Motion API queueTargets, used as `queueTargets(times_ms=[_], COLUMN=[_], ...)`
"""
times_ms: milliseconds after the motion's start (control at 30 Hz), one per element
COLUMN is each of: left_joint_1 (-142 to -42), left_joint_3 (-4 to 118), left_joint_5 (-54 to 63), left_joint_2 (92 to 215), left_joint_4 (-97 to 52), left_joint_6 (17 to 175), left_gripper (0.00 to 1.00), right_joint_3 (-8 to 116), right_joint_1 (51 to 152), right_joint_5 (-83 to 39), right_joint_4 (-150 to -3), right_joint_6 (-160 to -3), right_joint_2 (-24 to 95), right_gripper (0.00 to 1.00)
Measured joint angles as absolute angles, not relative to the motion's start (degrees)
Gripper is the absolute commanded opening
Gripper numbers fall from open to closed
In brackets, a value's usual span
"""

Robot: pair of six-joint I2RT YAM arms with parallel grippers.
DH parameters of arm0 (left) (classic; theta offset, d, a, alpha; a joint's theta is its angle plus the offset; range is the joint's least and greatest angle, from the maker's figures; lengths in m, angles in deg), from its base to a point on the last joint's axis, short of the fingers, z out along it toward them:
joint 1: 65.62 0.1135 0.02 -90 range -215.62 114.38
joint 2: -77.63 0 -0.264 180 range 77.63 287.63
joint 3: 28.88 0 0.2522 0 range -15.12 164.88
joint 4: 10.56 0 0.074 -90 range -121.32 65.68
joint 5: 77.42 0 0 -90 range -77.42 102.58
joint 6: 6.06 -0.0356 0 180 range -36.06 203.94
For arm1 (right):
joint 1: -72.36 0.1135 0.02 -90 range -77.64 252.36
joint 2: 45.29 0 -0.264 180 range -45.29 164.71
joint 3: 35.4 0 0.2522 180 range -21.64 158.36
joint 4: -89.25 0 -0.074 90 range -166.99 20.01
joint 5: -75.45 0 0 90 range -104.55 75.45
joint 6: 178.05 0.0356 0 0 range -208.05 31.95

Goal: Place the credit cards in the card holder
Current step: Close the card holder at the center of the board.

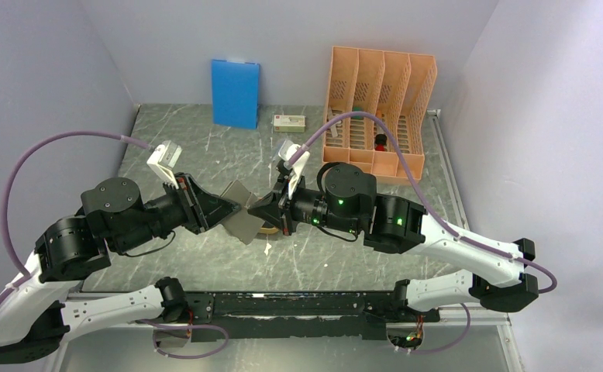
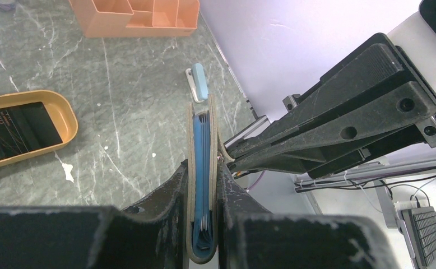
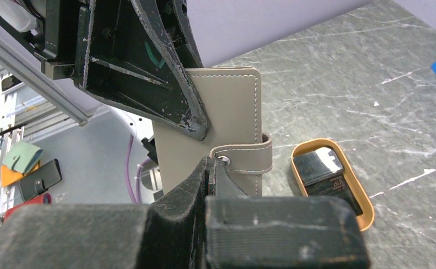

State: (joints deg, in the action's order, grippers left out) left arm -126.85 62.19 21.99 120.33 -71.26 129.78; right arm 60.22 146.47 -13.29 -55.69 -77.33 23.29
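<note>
I should use my left gripper to release the card holder on bare table (image 1: 310, 254) (image 2: 126, 158), in the space between the orange tray and the front edge.
The grey-taupe card holder (image 1: 244, 223) hangs folded shut above the table, edge-on in the left wrist view, blue pockets showing (image 2: 203, 145). My left gripper (image 2: 203, 171) is shut on it near the fold, one finger on each cover. My right gripper (image 3: 211, 162) meets it from the other side, shut on the snap end of its closing strap (image 3: 249, 157), which curls away from the cover. The dark credit cards (image 3: 328, 179) lie in a shallow orange oval tray (image 2: 64, 115) on the table below; in the top view the grippers hide the cards.
An orange slotted file rack (image 1: 380, 108) stands at the back right. A blue board (image 1: 235, 93) leans on the rear wall, with a small white box (image 1: 289, 121) beside it. Walls close in the left and right sides.
</note>
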Motion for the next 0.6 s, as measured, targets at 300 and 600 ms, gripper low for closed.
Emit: queueTargets(times_ms=[300,600], left_joint_1=[-126.85,-126.83], left_joint_3=[62.17,61.82], left_joint_5=[21.68,21.25], left_joint_2=[120.33,120.3], left_joint_4=[-70.97,-70.1], left_joint_6=[129.76,129.46], left_gripper=[0.05,0.05], right_joint_3=[60.22,59.61], right_joint_1=[146.47,146.47], right_joint_5=[-13.25,-11.78], right_joint_4=[-55.8,-56.54], right_joint_6=[-77.28,-76.47], right_joint_2=[23.31,22.92], right_gripper=[0.0,0.0])
